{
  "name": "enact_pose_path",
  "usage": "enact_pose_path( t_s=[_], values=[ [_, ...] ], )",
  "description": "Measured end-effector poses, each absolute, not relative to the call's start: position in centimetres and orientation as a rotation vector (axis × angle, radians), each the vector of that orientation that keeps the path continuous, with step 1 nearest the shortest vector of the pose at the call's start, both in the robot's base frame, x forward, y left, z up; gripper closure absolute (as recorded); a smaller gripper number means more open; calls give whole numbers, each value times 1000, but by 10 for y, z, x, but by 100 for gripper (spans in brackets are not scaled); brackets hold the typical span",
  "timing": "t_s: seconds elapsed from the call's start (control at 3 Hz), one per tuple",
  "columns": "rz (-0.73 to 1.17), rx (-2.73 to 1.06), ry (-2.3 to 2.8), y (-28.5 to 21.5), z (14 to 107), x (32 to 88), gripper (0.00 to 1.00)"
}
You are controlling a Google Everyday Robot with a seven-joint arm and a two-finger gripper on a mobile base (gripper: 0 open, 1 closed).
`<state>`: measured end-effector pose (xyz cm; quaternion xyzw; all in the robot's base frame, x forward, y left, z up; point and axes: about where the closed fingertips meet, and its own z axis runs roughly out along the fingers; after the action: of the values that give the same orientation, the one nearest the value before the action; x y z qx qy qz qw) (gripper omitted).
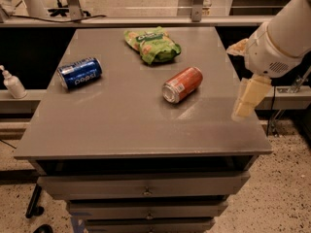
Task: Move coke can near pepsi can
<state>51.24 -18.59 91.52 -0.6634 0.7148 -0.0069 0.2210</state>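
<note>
My gripper is going to close on the coke can's far end [192,78], the one that points away from the pepsi can.
The coke can [182,84] is red-orange with silver ends and lies on its side right of the middle of the grey table [121,130]. The pepsi can [80,73] is blue with white lettering and lies on its side near the table's left edge, well apart from the coke can. My gripper [245,103] hangs on the white arm [284,30] over the table's right edge. It is to the right of the coke can, apart from it, and holds nothing that I can see.
A green snack bag [151,44] lies at the back middle of the table, just behind the coke can. A white pump bottle [12,83] stands on a ledge to the left. Drawers [143,191] sit under the tabletop.
</note>
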Motion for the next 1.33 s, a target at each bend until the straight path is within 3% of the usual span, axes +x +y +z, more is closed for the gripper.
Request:
enact_pose_path(
  t_s=[0.67, 1.33],
  values=[
    [-25, -1980, 1695, -153, 899, 585, 0],
    [30, -2134, 1487, -114, 876, 615, 0]
  ],
)
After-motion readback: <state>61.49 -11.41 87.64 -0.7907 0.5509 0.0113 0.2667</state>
